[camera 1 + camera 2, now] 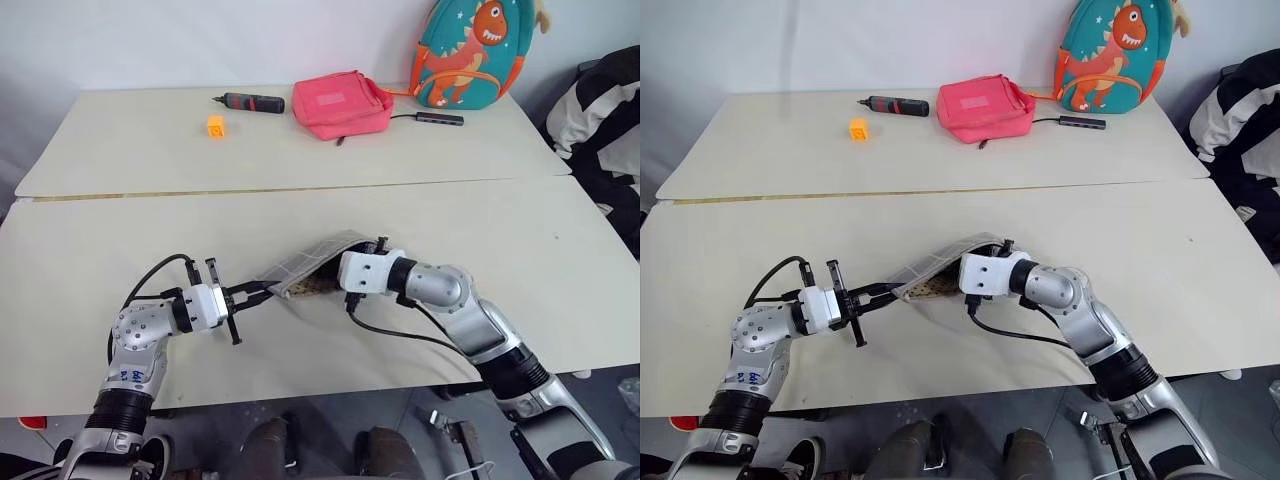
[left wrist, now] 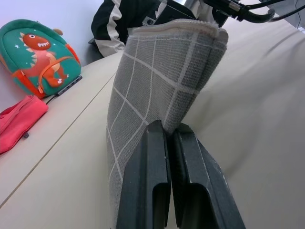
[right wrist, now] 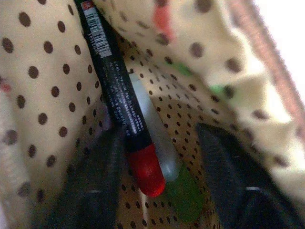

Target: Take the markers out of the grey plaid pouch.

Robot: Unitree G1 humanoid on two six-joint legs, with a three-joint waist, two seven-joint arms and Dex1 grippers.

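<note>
I will close my right gripper on the black marker's body point(image 3: 120, 90) and pull it out first, because the black marker slants over the pale green highlighter inside the pouch.
The grey plaid pouch point(image 1: 310, 262) is lifted a little off the near table, its mouth toward my right arm. My left gripper point(image 1: 264, 291) is shut on the pouch's left corner, seen close up as grey plaid fabric point(image 2: 157, 81) pinched between the fingers point(image 2: 152, 157). My right hand point(image 1: 365, 272) reaches into the mouth, its fingers hidden by the fabric. Inside, against the dotted lining, my right gripper point(image 3: 162, 138) is open. Between its fingers lie two markers: a black one with a red end point(image 3: 119, 95) and a pale green highlighter point(image 3: 164, 152).
On the far table lie a pink bag point(image 1: 340, 103), a black-and-red screwdriver-like tool point(image 1: 252, 102), a small orange cube point(image 1: 215, 124) and a black hub on a cable point(image 1: 440, 119). A dinosaur backpack point(image 1: 468, 55) leans on the wall. Striped clothing point(image 1: 600, 130) is at the right edge.
</note>
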